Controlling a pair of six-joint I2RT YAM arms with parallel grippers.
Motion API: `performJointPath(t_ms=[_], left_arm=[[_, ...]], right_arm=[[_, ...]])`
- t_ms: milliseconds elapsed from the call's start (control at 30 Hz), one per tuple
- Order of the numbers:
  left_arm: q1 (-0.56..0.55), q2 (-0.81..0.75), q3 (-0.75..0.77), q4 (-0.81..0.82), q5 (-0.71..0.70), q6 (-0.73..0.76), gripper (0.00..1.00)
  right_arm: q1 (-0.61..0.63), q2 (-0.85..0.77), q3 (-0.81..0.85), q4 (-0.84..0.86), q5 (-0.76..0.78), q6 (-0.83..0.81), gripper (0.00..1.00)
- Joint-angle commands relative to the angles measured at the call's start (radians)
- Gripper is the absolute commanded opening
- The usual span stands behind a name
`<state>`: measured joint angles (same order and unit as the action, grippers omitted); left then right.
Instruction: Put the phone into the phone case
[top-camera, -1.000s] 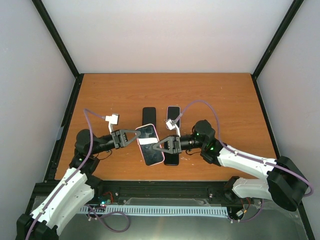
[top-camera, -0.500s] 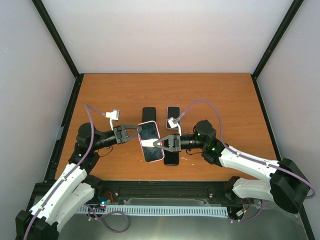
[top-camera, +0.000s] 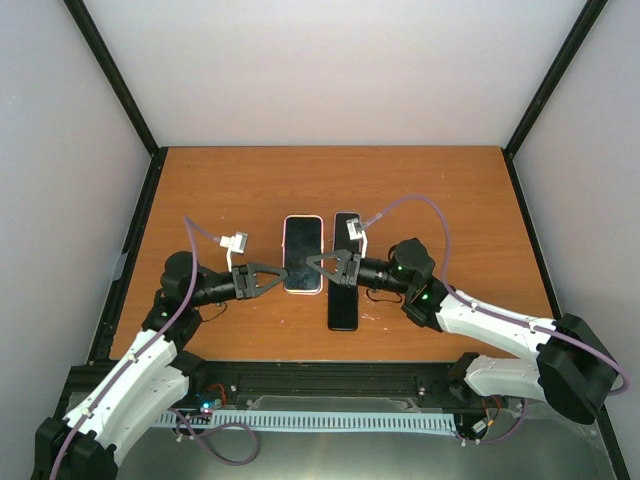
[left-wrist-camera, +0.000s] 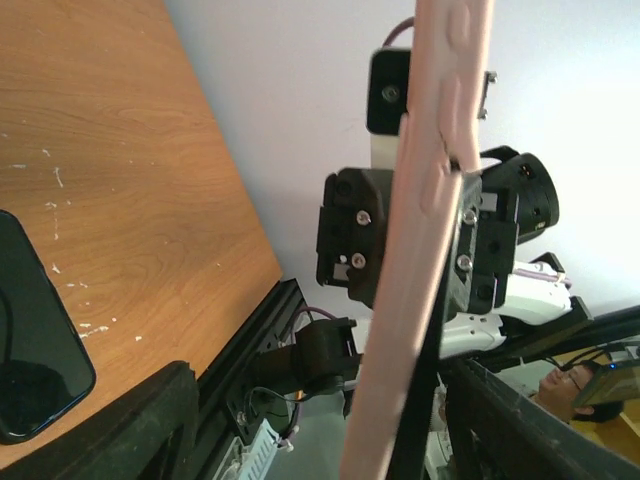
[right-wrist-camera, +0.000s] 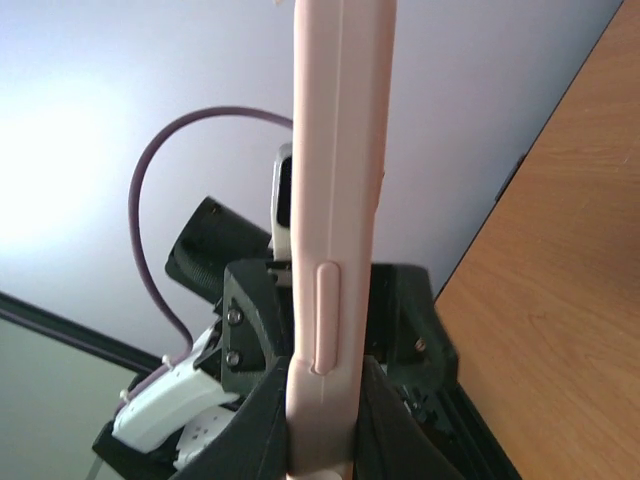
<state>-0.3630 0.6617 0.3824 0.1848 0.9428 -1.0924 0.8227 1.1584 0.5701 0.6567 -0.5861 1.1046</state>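
The pink phone case's edge slants toward one finger of the robot's open left gripper, so next the left gripper lines up square, grips that edge (left-wrist-camera: 382, 400) and lays the phone case flat.
The pink phone case (top-camera: 303, 254) hangs above the table's middle with a dark phone screen (top-camera: 303, 250) filling its face. My right gripper (top-camera: 314, 263) is shut on the case's right edge. In the right wrist view the case (right-wrist-camera: 340, 200) stands edge-on, pinched between my right gripper's (right-wrist-camera: 322, 400) fingers. My left gripper (top-camera: 287, 277) is at the case's left edge and open. In the left wrist view its fingers (left-wrist-camera: 120, 430) stand wide apart either side of the case (left-wrist-camera: 420, 250) without pressing it.
A dark phone (top-camera: 342, 308) lies flat on the wooden table (top-camera: 450, 200) under my right arm, with another dark one (top-camera: 347, 222) just beyond it. One dark phone (left-wrist-camera: 30, 370) shows in the left wrist view. Black frame posts (top-camera: 120, 90) flank the table.
The case has swung from tilted to straight and moved toward the far side. My left gripper opened and let go of it. The right gripper kept its grip.
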Motion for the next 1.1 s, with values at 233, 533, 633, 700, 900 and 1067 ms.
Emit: performJointPath(t_ms=[233,533,633,700,900,1067], left_arm=[[0.004,0.012,-0.007,0.078,0.038,0.01,0.23],[0.004,0.041,0.058,-0.06,-0.018,0.101,0.0],[0.004,0.049,0.077,-0.082,-0.027,0.116,0.08],[0.003,0.05,0.084,-0.095,-0.041,0.12,0.22],[0.004,0.066,0.086,-0.079,-0.072,0.134,0.47],[0.004,0.117,0.09,-0.078,-0.081,0.15,0.27]], right_arm=[[0.001,0.039,0.073,0.073,0.085,-0.013,0.05],[0.001,0.054,0.061,-0.012,0.087,-0.069,0.06],[0.001,0.07,0.058,0.006,0.069,-0.056,0.06],[0.001,0.08,0.051,0.033,0.054,-0.039,0.06],[0.001,0.096,0.02,0.097,0.028,0.005,0.06],[0.0,0.108,-0.008,0.123,0.035,0.017,0.06]])
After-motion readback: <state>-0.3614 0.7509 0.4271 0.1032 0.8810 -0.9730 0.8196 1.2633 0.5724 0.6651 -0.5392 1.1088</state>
